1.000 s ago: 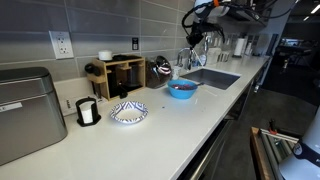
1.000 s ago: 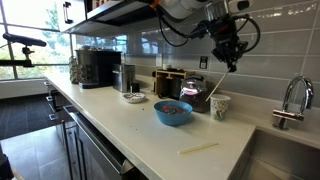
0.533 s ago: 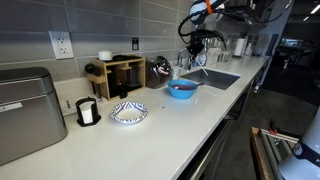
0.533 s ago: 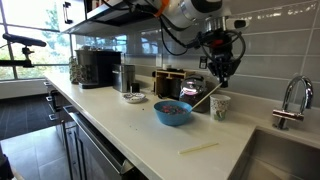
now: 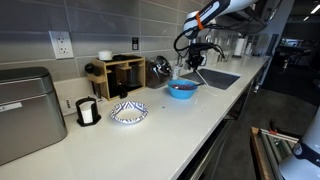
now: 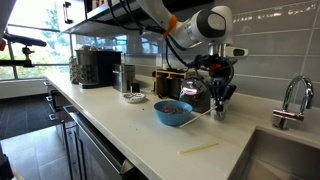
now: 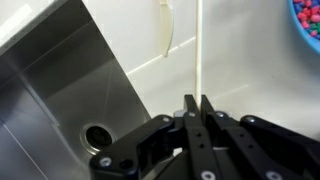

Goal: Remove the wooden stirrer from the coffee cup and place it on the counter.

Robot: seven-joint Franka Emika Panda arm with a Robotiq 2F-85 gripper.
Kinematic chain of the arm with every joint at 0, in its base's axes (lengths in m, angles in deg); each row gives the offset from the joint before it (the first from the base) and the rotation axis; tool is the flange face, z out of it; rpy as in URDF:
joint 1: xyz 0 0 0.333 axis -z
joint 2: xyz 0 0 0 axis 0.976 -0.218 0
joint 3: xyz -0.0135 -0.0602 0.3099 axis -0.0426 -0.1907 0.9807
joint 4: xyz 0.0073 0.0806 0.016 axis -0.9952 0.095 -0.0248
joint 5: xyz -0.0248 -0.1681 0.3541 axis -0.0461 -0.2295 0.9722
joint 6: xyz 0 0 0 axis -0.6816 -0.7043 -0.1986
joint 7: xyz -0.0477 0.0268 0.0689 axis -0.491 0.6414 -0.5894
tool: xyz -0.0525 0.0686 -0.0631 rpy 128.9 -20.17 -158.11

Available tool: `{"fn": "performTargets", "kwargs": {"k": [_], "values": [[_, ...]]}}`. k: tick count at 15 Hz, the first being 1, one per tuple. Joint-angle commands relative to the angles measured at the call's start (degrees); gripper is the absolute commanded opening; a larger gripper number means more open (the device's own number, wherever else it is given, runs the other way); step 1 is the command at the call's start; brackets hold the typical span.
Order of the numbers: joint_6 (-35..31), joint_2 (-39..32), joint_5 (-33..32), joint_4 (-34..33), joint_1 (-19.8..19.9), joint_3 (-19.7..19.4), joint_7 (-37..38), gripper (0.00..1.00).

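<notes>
My gripper is to release the wooden stirrer on the counter (image 5: 206,87) (image 7: 180,50) between the blue bowl and the sink.
My gripper (image 6: 219,100) has come down at the spot where the coffee cup stands, and it hides most of the cup. It also shows in an exterior view (image 5: 193,63). In the wrist view the jaws (image 7: 196,100) are shut on the thin, pale wooden stirrer (image 7: 200,50), which runs straight away from the fingertips over the off-white counter (image 7: 250,70). The cup does not show in the wrist view. The counter shows in both exterior views (image 6: 150,135) (image 5: 170,125).
A blue bowl (image 6: 172,112) (image 5: 181,89) sits just beside the gripper. A pale knife (image 6: 198,149) (image 7: 165,35) lies on the counter by the sink (image 5: 215,77) (image 7: 60,80). A tap (image 6: 290,100), a patterned plate (image 5: 128,112) and a wooden rack (image 5: 120,75) stand along the counter.
The gripper has dropped from high above the cup to cup height, moving slightly toward the blue bowl. Nothing else has moved.
</notes>
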Motion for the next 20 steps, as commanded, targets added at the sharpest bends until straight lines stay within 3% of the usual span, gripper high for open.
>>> {"fn": "performTargets", "kwargs": {"k": [1,9,10,11,17,20], "values": [[3.9,-4.0,1.3,-3.2,0.4,0.2,2.5,0.01],[4.9,-7.6,1.7,-4.4,0.6,0.5,2.8,0.01],[4.7,-7.6,1.7,-4.4,0.6,0.6,2.7,0.20],[4.1,-7.3,1.5,-4.2,0.5,0.6,2.6,0.29],[-0.2,-1.4,0.9,-1.9,-0.1,0.9,0.2,0.75],[-4.4,4.6,0.2,1.2,-0.2,1.3,-4.3,0.83]]}}
